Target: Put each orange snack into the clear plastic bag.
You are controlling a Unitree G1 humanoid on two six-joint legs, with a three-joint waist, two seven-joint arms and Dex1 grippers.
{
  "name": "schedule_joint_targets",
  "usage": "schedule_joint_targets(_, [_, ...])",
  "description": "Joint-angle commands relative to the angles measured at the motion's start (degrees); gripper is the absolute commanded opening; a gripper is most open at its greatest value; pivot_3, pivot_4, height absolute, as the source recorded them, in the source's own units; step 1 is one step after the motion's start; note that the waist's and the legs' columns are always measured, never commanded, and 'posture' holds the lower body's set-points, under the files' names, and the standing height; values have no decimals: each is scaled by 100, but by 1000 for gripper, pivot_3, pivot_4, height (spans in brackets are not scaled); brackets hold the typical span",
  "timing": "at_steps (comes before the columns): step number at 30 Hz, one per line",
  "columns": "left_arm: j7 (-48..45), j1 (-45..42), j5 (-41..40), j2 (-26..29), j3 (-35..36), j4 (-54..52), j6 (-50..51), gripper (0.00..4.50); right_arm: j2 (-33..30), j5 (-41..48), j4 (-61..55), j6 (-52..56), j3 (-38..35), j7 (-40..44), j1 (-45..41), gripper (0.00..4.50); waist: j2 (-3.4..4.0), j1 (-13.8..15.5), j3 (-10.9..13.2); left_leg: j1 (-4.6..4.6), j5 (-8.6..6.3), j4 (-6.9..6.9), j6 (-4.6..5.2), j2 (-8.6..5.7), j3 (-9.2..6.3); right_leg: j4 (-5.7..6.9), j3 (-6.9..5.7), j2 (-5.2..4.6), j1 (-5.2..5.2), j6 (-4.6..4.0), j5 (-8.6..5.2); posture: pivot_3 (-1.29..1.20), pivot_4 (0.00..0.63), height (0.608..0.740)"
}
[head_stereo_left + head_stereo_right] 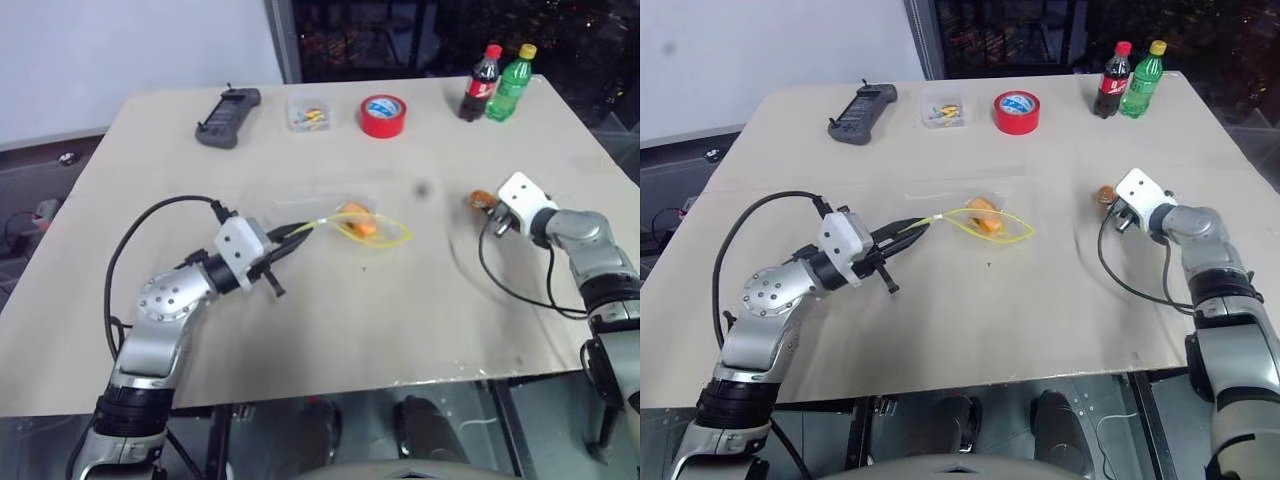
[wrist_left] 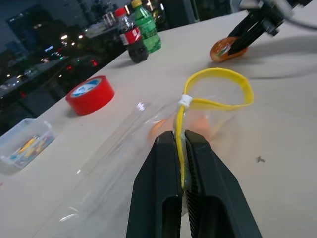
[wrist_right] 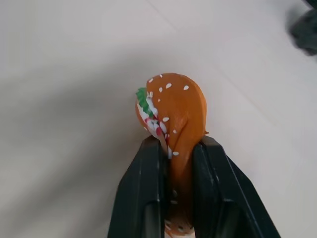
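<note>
Next, my right gripper releases the burger-shaped orange snack in the yellow strip's open loop (image 1: pixel 392 241), beside the other orange snack.
The clear plastic bag (image 1: pixel 340 215) lies in the middle of the table, its yellow seal strip (image 2: pixel 218 89) looped open. One orange snack (image 1: pixel 356 220) sits inside the bag. My left gripper (image 2: pixel 181 163) is shut on the yellow strip at the bag's mouth. A second orange snack (image 3: pixel 173 111), shaped like a small burger, is held just above the table to the right (image 1: pixel 482 200). My right gripper (image 3: pixel 179 153) is shut on this snack, both fingers pressed against its sides.
Along the table's far edge stand a black controller (image 1: pixel 228 117), a small clear box (image 1: pixel 308 115), a red tape roll (image 1: pixel 383 115), a cola bottle (image 1: pixel 481 83) and a green bottle (image 1: pixel 511 83). A black cable (image 1: pixel 510 280) loops beside my right arm.
</note>
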Motion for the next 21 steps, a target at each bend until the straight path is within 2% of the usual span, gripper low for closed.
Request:
schedule_joint_targets(1, [102,-81,38,-19,31,-174,-65,0,-76,1128,-2400,1387,-203,747,552,567,5,-5,3,-1,0,1,0,1,1,0,2,0,-2,0,0,0,150,740])
schedule_joint_targets(4, [98,-50,64,-25,-46,-270,-65,0,9,1977,-4822,2884,-8,630,1292,567,8,-18,3,-12,-3,-2,3,6,-6,-2,0,-10,-12,0,0,0,150,740])
schedule_joint_targets(8, [-12,108,41,41,-88,-449,-111,0,358,2143,-6070,3896,329,41,1512,567,9,-4,2,-9,-14,-1,21,7,-7,2,-1,-9,-14,0,0,0,150,740])
schedule_joint_targets(12, [-217,293,11,160,-89,-568,-239,0,655,1844,-6038,4098,684,-327,1423,567,7,52,1,-7,-14,2,21,1,-9,3,-6,-13,-10,-3,3,0,150,740])
schedule_joint_targets(17, [-436,489,41,260,-152,-600,-460,0,860,1463,-5585,3904,1054,-422,1151,567,8,121,2,-8,-1,1,-1,1,-10,1,-9,-12,-12,-4,3,0,150,740])
schedule_joint_targets(21, [-554,649,62,324,-210,-636,-556,0,1295,1305,-5097,3721,1308,-465,910,567,7,96,2,-8,-1,0,-1,2,-9,2,-7,-10,-13,-5,3,0,150,740])
